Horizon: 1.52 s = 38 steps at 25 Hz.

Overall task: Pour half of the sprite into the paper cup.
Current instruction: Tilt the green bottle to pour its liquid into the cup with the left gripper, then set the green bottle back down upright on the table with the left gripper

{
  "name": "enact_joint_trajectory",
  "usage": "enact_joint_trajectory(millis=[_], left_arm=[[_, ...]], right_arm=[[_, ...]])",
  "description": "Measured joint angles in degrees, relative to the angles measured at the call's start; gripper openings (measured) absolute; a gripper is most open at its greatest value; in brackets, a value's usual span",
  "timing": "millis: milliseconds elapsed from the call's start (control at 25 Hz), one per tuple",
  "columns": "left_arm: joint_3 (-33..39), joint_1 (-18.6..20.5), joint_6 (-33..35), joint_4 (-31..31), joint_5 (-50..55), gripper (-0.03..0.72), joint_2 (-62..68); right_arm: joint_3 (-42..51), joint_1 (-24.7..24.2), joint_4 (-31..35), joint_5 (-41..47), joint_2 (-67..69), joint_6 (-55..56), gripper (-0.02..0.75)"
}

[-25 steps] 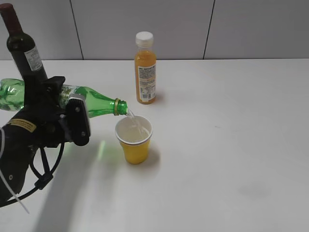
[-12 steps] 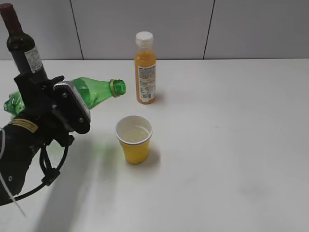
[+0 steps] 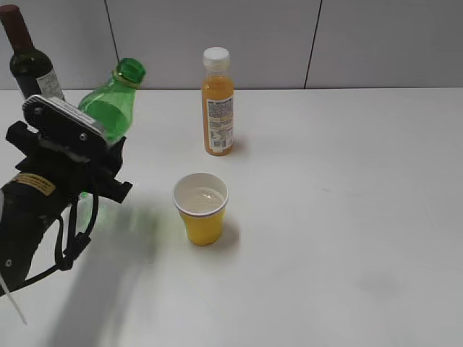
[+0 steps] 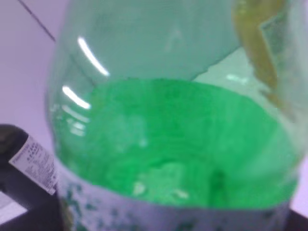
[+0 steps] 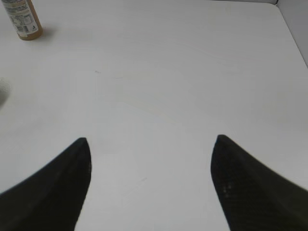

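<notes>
I need to use my left gripper to release the sprite bottle on the white table (image 3: 115, 160) beside the dark wine bottle, facing the juice bottle.
My left gripper (image 3: 94, 163) is shut on the green sprite bottle (image 3: 110, 107). It holds the bottle nearly upright, tilted a little right, with the open mouth up, left of the paper cup. The bottle fills the left wrist view (image 4: 168, 144), so the jaws are hidden there. The yellow paper cup (image 3: 201, 210) stands on the white table and holds some clear liquid. My right gripper (image 5: 150, 149) is open and empty over bare table. It does not show in the exterior view.
An orange juice bottle (image 3: 217, 101) with a white cap stands behind the cup; it also shows in the right wrist view (image 5: 21, 19). A dark wine bottle (image 3: 29, 61) stands at the far left behind my left arm. The white table (image 3: 347, 217) spreads to the right.
The sprite bottle has swung from lying over the cup and pouring to nearly upright. Its mouth has moved up and left, away from the cup. The pouring has stopped.
</notes>
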Motion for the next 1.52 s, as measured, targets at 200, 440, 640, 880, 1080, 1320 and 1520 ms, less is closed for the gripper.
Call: enact_joint_trajectory(millis=[200, 440, 640, 880, 1080, 1320, 1520], left_arm=[[0.0, 3.79, -10.25, 1.54, 0.0, 0.459, 0.0], [0.0, 9.33, -22.17, 11.72, -0.05, 0.459, 0.0], [-0.08, 13.65, -32.1, 20.25, -0.05, 0.459, 0.22], [-2.32, 17.44, -37.46, 21.96, -0.19, 0.459, 3.32], [-6.25, 17.92, -37.78, 23.93, -0.19, 0.458, 5.89], [-13.33, 18.04, -37.9, 24.24, -0.25, 0.458, 10.17], [-19.7, 18.15, -37.9, 24.18, -0.25, 0.458, 14.0]], right_arm=[[0.0, 0.0, 0.0, 0.0, 0.0, 0.0, 0.582], [0.0, 0.0, 0.0, 0.0, 0.0, 0.0, 0.583], [0.0, 0.0, 0.0, 0.0, 0.0, 0.0, 0.583], [0.0, 0.0, 0.0, 0.0, 0.0, 0.0, 0.582], [0.0, 0.0, 0.0, 0.0, 0.0, 0.0, 0.582], [0.0, 0.0, 0.0, 0.0, 0.0, 0.0, 0.582], [0.0, 0.0, 0.0, 0.0, 0.0, 0.0, 0.583]])
